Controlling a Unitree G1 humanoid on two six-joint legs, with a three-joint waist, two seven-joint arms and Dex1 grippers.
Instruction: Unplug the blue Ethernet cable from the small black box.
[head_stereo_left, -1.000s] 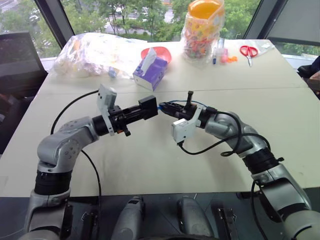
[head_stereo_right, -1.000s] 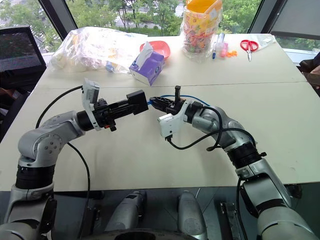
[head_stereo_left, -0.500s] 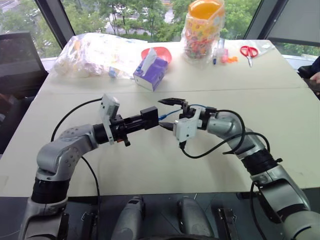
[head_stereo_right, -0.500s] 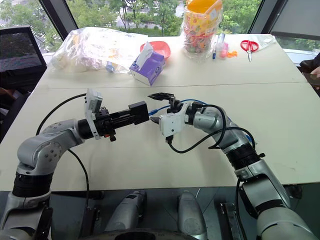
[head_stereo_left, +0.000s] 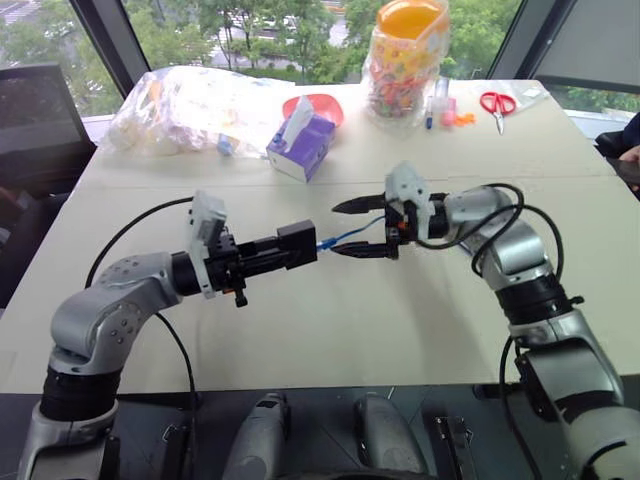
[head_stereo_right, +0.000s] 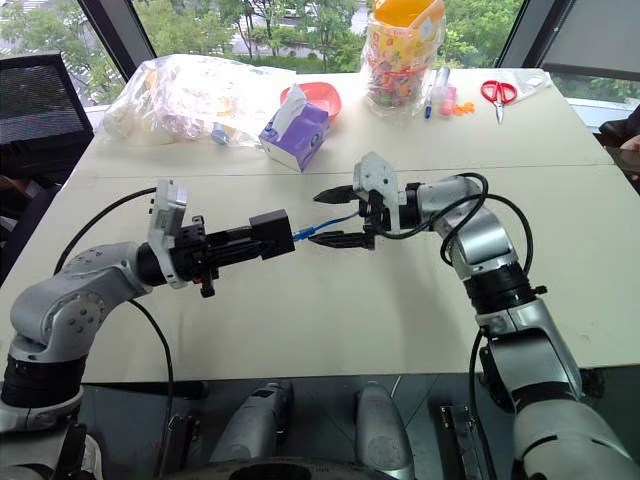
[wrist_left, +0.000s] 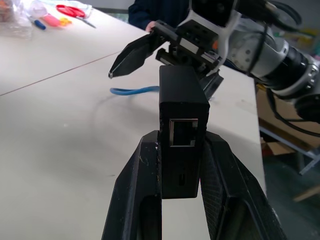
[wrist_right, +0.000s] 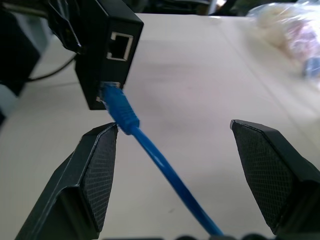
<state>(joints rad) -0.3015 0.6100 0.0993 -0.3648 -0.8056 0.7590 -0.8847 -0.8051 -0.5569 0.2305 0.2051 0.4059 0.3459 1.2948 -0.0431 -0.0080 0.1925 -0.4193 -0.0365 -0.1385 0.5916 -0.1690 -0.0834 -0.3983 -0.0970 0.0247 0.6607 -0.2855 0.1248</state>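
The plug slants beyond my right fingertips, so I will line up that gripper and pinch the plug's boot (wrist_right: 123, 115) before pulling.
My left gripper (head_stereo_left: 287, 250) is shut on the small black box (head_stereo_left: 298, 245), holding it above the table with its ports facing the right arm. In the left wrist view the box (wrist_left: 180, 105) stands clamped between the two fingers (wrist_left: 137, 190). The blue Ethernet cable (head_stereo_left: 346, 236) runs from the box's face toward the right arm. Its plug (wrist_right: 116, 102) looks seated in the lower port of the box (wrist_right: 107, 30); the upper port is empty. My right gripper (head_stereo_left: 348, 228) is open, its fingers (wrist_right: 95, 165) straddling the cable (wrist_right: 155, 157) without touching it.
At the far side of the table (head_stereo_left: 300, 330) stand a purple tissue box (head_stereo_left: 300, 140), a clear plastic bag (head_stereo_left: 185, 100), a jar of sweets (head_stereo_left: 405, 55) and red scissors (head_stereo_left: 497, 102). A person's hand (head_stereo_left: 631, 154) shows at the right edge.
My right gripper was shut on the cable's plug at the box; it has opened, rolled its wrist over and drawn back to the right. The left hand pulled the box slightly back.
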